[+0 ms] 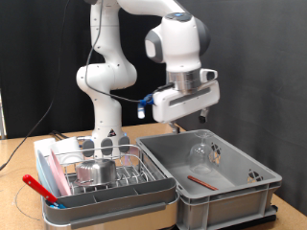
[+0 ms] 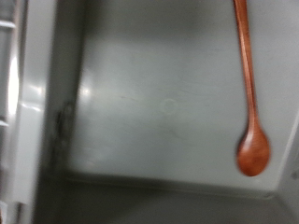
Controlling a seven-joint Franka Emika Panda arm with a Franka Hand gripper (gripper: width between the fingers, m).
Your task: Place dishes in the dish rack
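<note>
The gripper I have will next go down into the grey bin and close on the handle of the red spoon [image 1: 200, 181] [image 2: 246, 70], and leave the clear glass there.
The dish rack [image 1: 120, 174], a silver wire rack in a pale tray, sits at the exterior view's lower left. A pink plate [image 1: 58, 175] stands on edge in it, and a shiny steel cup [image 1: 96, 171] lies among the prongs. To its right, a grey bin [image 1: 245, 187] holds a clear glass [image 1: 200, 150] and a thin red spoon [image 1: 202, 179]. My gripper [image 1: 199, 115] hangs above the bin, over its near part, and touches nothing. The wrist view looks straight down at the bin floor [image 2: 159, 103] and the reddish spoon [image 2: 250, 112]. No fingers show there.
A red and blue object [image 1: 40, 188] lies along the rack tray's front left corner. The robot's base [image 1: 106, 129] stands behind the rack. A black curtain closes off the back. Both containers rest on a wooden tabletop [image 1: 29, 168].
</note>
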